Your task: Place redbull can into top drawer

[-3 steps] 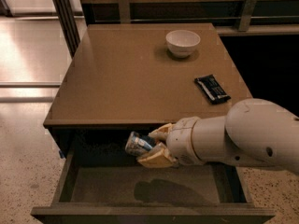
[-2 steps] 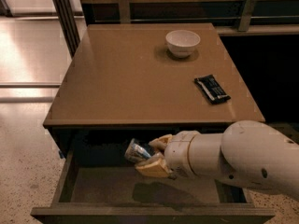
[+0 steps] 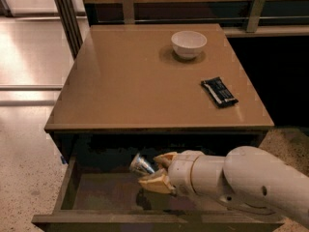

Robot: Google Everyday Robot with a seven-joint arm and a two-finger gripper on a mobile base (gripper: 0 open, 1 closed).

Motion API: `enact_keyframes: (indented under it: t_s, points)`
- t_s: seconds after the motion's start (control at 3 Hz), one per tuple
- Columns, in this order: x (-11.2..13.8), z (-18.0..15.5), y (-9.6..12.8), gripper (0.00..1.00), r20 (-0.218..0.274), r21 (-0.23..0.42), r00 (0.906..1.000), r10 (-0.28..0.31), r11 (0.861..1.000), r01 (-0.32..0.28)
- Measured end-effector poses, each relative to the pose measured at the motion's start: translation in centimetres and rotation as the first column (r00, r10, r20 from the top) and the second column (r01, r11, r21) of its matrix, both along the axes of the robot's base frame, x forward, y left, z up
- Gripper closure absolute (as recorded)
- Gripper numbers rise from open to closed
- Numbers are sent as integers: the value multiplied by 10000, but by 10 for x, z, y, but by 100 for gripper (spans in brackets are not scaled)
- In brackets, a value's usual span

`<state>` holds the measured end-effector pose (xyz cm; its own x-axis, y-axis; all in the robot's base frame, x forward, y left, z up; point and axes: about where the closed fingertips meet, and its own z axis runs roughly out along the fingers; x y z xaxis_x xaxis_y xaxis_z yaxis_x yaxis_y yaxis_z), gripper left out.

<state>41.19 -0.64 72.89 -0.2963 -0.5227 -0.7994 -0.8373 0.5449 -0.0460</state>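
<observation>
My gripper is going to the space under the table's front edge. It will let go of the redbull can on the middle of the drawer bottom [image 3: 147, 184]. The can now hangs a little above it.
The top drawer [image 3: 96, 192] stands pulled open below the brown table, its flat bottom and dark inner walls showing. My gripper [image 3: 155, 172] reaches in from the right over the middle of the drawer, its two tan fingers [image 3: 153, 183] shut on the redbull can [image 3: 141, 165]. The can lies tilted, its shiny round end pointing up and left. It hangs a little above the drawer bottom. My white arm hides the right part of the drawer.
A white bowl [image 3: 189, 43] stands at the back right of the table top [image 3: 125, 81]. A flat black snack packet [image 3: 219, 91] lies near the right edge. A metal rack leg [image 3: 67, 18] stands at the back left. A tiled floor lies to the left.
My gripper with the can has moved down and a little left, lower into the open drawer. Nothing on the table has moved.
</observation>
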Motion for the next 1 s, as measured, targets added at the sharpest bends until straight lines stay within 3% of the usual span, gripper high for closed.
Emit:
enact_keyframes:
  t_s: [0.67,1.0]
  points:
    - [-5,-43,3,100,-677,532,9975,-185,9983,221]
    - [-11,-59,5,100,-907,745,9959,7,9972,61]
